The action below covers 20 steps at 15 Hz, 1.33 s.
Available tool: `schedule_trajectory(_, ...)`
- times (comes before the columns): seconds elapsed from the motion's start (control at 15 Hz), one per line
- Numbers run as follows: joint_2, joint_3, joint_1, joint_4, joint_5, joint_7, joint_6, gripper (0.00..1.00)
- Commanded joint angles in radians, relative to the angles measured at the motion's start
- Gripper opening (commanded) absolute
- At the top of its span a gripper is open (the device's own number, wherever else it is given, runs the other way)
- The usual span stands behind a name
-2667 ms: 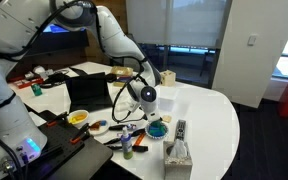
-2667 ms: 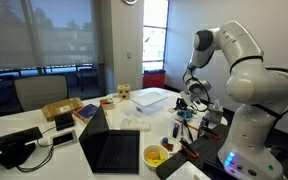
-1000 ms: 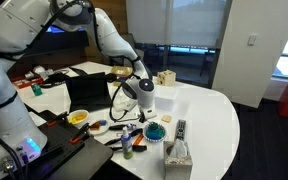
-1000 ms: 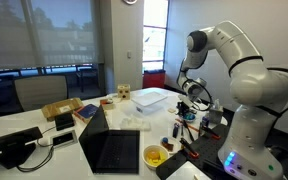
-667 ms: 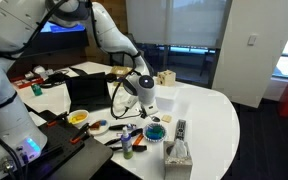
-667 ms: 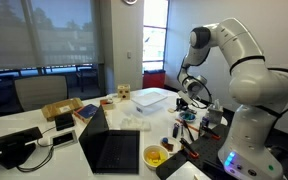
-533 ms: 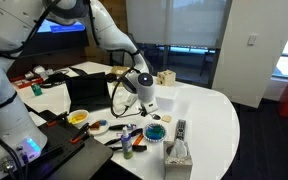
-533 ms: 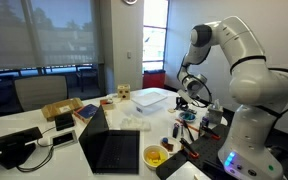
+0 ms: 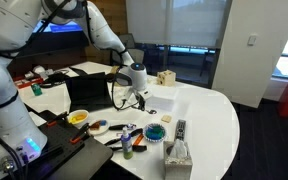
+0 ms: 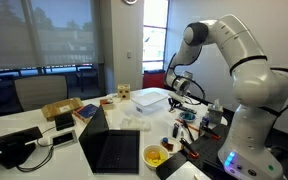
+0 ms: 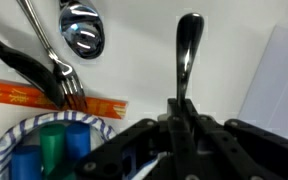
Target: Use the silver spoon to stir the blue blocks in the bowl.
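Observation:
The robot's gripper should release the silver spoon, now held above the table, on the white table (image 9: 137, 111) (image 11: 170, 64) between the second spoon and the clear container.
The bowl (image 9: 156, 131) is small and round, with the blue blocks (image 9: 156, 130) as a teal patch inside. It stands near the table's front in an exterior view. My gripper (image 9: 137, 97) hangs above the table, up and to the left of the bowl, and apart from it. In the wrist view the gripper (image 11: 185, 112) is shut on the silver spoon (image 11: 188, 55), whose shiny handle sticks out past the fingers. The gripper also shows in an exterior view (image 10: 180, 89). A blue-rimmed dish (image 11: 6, 145) with blue and green pieces lies at the bottom left. I cannot tell whether it is the bowl.
A second spoon (image 11: 82, 30), a fork (image 11: 68, 86) and an orange strip (image 11: 24, 95) lie on the white table. A white bowl, laptop (image 9: 87, 90), tissue box (image 9: 177, 152), remote (image 9: 180, 128) and small bottles (image 9: 128, 142) crowd the front. A clear container (image 10: 151, 98) stands further back.
My arm has risen and swung away from over the bowl, towards the laptop side, with the spoon still held. The bowl has not moved.

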Motion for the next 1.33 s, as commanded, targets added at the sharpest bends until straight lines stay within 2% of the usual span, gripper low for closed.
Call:
schedule_trajectory(0.0,0.043,-0.005,0.051,0.007,-0.197,0.179,0.034,0.02)
schedule_trajectory(0.33,0.106,-0.011,0.069,0.04,-0.441,0.396,0.024,0.02)
schedule_trajectory(0.67,0.149,0.009,0.039,0.092,-0.579,0.512,0.011,0.02)
schedule_trajectory(0.8,0.158,0.016,0.032,0.105,-0.613,0.541,0.006,0.35)
schedule_trajectory(1.07,0.134,0.031,0.016,0.092,-0.652,0.564,0.004,0.64)
schedule_trajectory(1.27,0.043,0.043,0.012,0.023,-0.661,0.539,0.017,0.86)
